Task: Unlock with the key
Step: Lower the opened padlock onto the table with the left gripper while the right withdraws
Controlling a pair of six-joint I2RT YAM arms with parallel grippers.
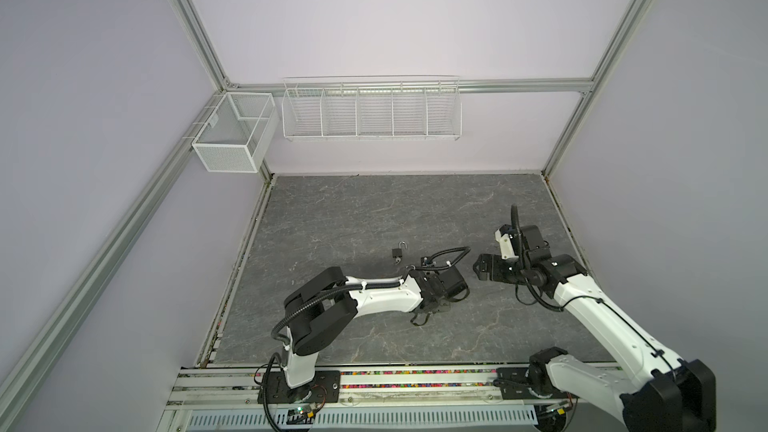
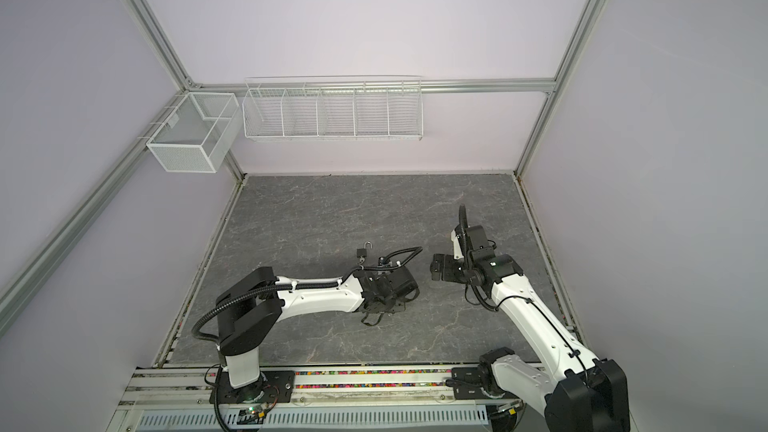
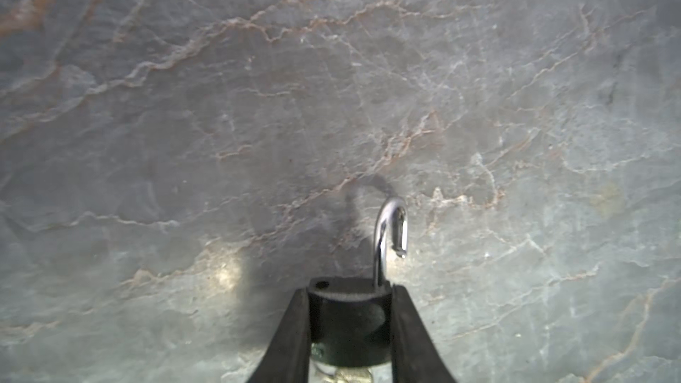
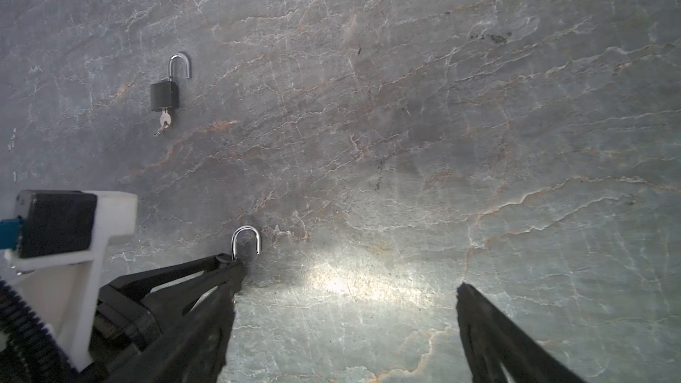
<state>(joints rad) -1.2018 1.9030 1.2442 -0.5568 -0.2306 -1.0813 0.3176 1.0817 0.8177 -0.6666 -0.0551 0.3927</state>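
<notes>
Next, my left gripper lets go of the black body, which will leave it on the tabletop (image 1: 441,299) (image 3: 371,302) between the second padlock and the front rail.
My left gripper (image 3: 350,289) is shut on the black body of a padlock (image 3: 350,326). Its silver shackle (image 3: 392,237) is swung open, and a brassy piece shows under the body. In the right wrist view this shackle (image 4: 245,241) sticks out past the left gripper's fingers (image 4: 177,278). A second black padlock (image 4: 164,95) lies on the table farther back. Its shackle is open and a silver key (image 4: 164,121) sits in its base. It shows in both top views (image 1: 397,252) (image 2: 362,252). My right gripper (image 4: 346,294) (image 1: 478,270) hangs open and empty, just right of the left gripper (image 1: 428,312).
The grey marbled tabletop (image 1: 374,209) is walled in by lilac panels and aluminium posts. A white wire rack (image 1: 372,112) hangs on the back wall and a white mesh basket (image 1: 235,132) hangs at the back left corner. The arm bases stand on the front rail (image 1: 415,380).
</notes>
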